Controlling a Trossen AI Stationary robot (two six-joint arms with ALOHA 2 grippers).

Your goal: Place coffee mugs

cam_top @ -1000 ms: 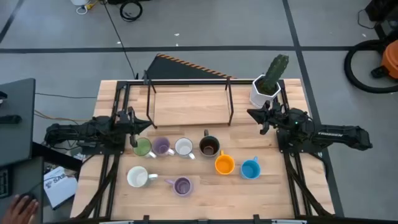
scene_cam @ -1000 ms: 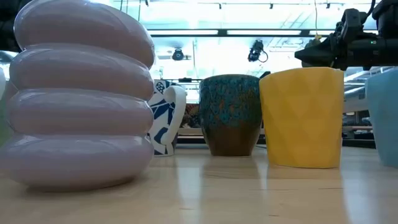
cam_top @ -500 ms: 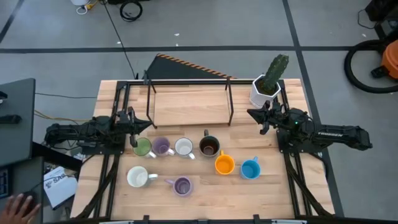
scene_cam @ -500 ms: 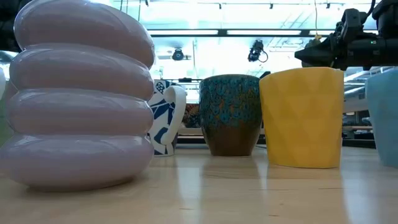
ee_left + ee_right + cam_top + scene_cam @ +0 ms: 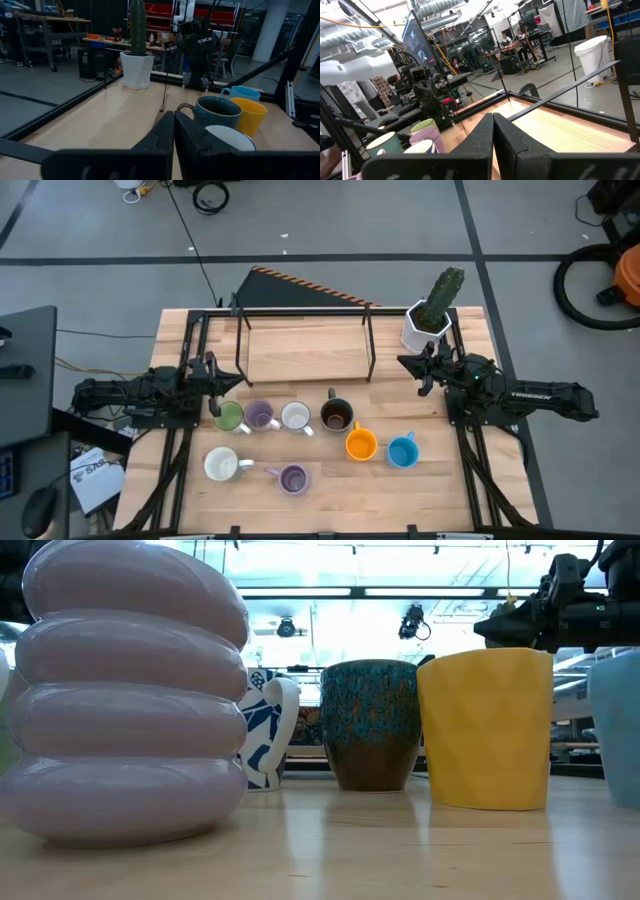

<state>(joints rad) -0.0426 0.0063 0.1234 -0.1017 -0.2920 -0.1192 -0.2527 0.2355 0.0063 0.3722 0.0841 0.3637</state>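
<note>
The dark brown mug's rim point(image 5: 344, 428) is next for my right gripper. It should close on the side nearest the orange mug.
Several coffee mugs stand upright on their bases on the wooden table: green point(image 5: 228, 417), purple point(image 5: 261, 416), white point(image 5: 296, 416) and dark brown point(image 5: 336, 416) in a row, orange point(image 5: 360, 444) and blue point(image 5: 402, 451) to the right, and another white point(image 5: 221, 464) and purple point(image 5: 293, 479) nearer the front. My left gripper point(image 5: 238, 378) is shut and holds nothing; it hovers level at the left edge, just beyond the green mug. My right gripper point(image 5: 404, 362) is also shut and holds nothing; it hovers at the right edge near the cactus pot. Both wrist views show the fingers point(image 5: 173, 127) point(image 5: 493, 127) closed together.
A black metal rack frame point(image 5: 305, 312) stands over the table's far half. A white faceted pot with a cactus point(image 5: 425, 325) sits at the far right corner. Bare wood lies under the rack and along the near right edge.
</note>
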